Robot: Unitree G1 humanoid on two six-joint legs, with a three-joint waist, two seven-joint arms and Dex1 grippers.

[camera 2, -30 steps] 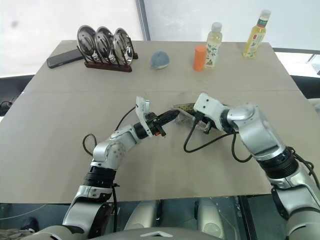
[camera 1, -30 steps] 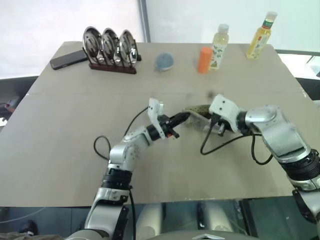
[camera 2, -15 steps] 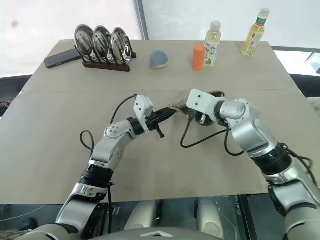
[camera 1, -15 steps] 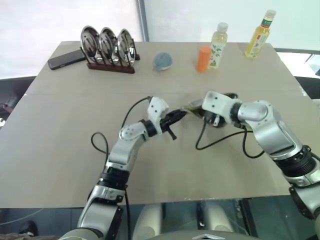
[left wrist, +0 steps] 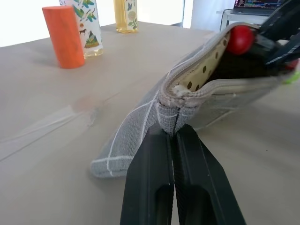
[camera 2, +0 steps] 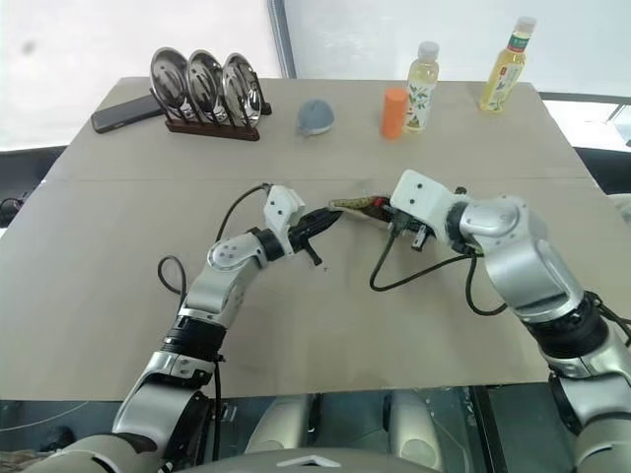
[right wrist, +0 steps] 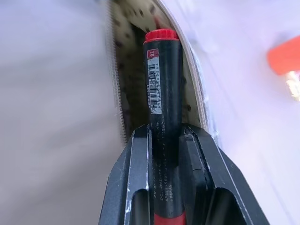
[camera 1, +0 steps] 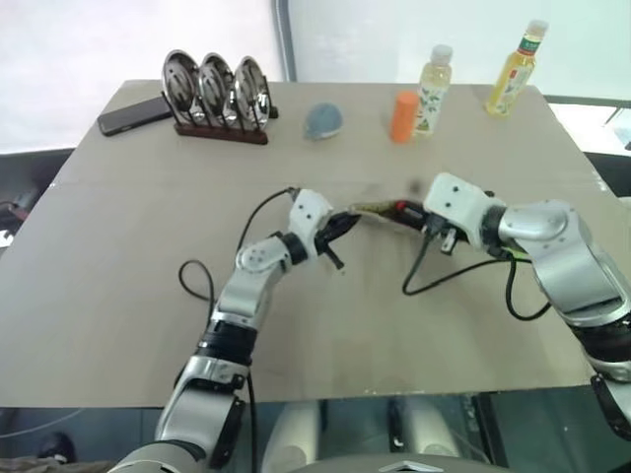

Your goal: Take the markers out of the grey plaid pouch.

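Note:
My right gripper is going to set the black-and-red marker, its red end now in the pouch's mouth, free on the table [camera 1: 515,249], next to the bright green sliver.
The grey plaid pouch [left wrist: 140,126] hangs just above the table's middle, its mouth open and its spotted yellowish lining [right wrist: 124,56] showing. My left gripper [left wrist: 174,133] is shut on the pouch's seamed end, also seen in the head view [camera 1: 343,223]. My right gripper [right wrist: 164,136] is shut on the black-and-red marker [right wrist: 161,84]. The marker's red end sits in the pouch's mouth [left wrist: 240,40]. In the head view the right gripper [camera 1: 422,213] stands at the pouch's [camera 1: 378,209] right end. A sliver of bright green [left wrist: 293,77] shows beyond the pouch; what it belongs to I cannot tell.
Along the table's far side stand a rack of three metal dishes [camera 1: 217,94], a dark phone [camera 1: 133,116], a blue-grey round lump [camera 1: 322,120], an orange cylinder [camera 1: 402,116] and two bottles [camera 1: 432,89] [camera 1: 515,71]. Black cables loop from both wrists over the near table.
My right gripper has risen and pulled back to the right with the marker. My left wrist has rolled while keeping its hold on the pouch, which now stretches between the two grippers.

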